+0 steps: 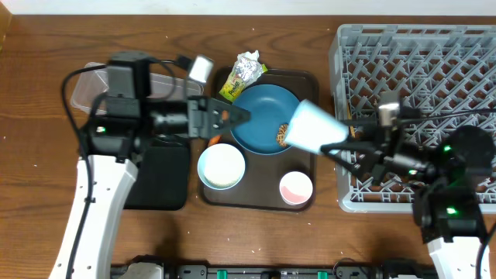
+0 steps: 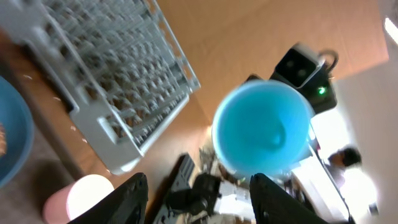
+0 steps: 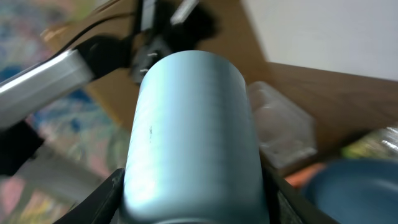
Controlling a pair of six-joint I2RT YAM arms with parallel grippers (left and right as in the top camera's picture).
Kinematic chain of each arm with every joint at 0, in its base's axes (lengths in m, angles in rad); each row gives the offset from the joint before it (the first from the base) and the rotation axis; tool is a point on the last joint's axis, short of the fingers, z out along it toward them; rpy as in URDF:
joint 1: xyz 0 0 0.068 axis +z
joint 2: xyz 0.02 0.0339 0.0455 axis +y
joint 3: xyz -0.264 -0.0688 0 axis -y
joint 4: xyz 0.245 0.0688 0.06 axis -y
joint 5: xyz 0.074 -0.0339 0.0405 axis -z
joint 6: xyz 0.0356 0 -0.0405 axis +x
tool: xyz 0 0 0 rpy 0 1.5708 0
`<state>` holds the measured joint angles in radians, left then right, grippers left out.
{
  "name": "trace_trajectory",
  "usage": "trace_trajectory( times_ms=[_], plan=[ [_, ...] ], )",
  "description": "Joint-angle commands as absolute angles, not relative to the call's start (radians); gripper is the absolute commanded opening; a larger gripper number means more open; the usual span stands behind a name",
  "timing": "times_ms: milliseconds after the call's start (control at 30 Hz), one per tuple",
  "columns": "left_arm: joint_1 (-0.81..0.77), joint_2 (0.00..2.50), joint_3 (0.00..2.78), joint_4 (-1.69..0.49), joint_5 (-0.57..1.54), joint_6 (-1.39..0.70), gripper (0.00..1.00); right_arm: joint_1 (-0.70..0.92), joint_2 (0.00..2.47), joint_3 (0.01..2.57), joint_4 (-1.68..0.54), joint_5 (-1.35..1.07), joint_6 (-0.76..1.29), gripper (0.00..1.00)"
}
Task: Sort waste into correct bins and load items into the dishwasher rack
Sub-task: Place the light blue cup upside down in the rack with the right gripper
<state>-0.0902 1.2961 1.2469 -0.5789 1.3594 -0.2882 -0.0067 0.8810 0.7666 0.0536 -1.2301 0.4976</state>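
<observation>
Next, I put the small light blue cup, still tilted above the brown tray, down with my right gripper among the wires near the grey dishwasher rack's front edge [image 1: 431,163].
My right gripper [image 1: 335,141] is shut on the small light blue cup with the blue inside [image 1: 311,127] and holds it tilted above the brown tray; its blue mouth faces the left wrist view [image 2: 264,127], and its side fills the right wrist view [image 3: 193,137]. My left gripper [image 1: 232,116] is open and empty over the left rim of the dark-blue bowl [image 1: 260,112]. A brown food lump [image 1: 279,136] lies in that bowl. The white bowl [image 1: 222,166] and the pink-inside cup [image 1: 295,187] stand on the tray. The crumpled wrapper [image 1: 244,74] lies behind the bowl. An orange carrot piece [image 3: 305,174] lies beside the bowl.
The grey dishwasher rack [image 1: 418,85] stands at the right. The clear tub [image 1: 89,85] is at the back left under my left arm, with the black tray [image 1: 159,182] in front of it. The brown serving tray [image 1: 308,84] holds the dishes in the middle.
</observation>
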Motion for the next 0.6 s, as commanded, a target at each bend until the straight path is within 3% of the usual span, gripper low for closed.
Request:
trace_trajectory(
  times_ms=[0, 200, 467, 567],
  plan=[
    [-0.044, 1.278, 1.265, -0.582, 1.409, -0.294, 0.54, -0.109, 0.860, 0.778, 0.008, -1.166, 0.501, 0.38],
    [-0.038, 1.248, 1.265, -0.582, 1.405, -0.293, 0.54, -0.255, 0.838, 0.778, -0.161, -0.885, 0.491, 0.38],
    [-0.038, 1.216, 1.264, -0.582, 1.405, -0.293, 0.54, -0.362, 0.838, 0.783, -0.521, -0.081, 0.348, 0.38],
    [-0.038, 1.214, 1.264, -0.582, 1.402, -0.293, 0.54, -0.371, 0.838, 0.788, -0.556, 0.022, 0.368, 0.38]
  ],
)
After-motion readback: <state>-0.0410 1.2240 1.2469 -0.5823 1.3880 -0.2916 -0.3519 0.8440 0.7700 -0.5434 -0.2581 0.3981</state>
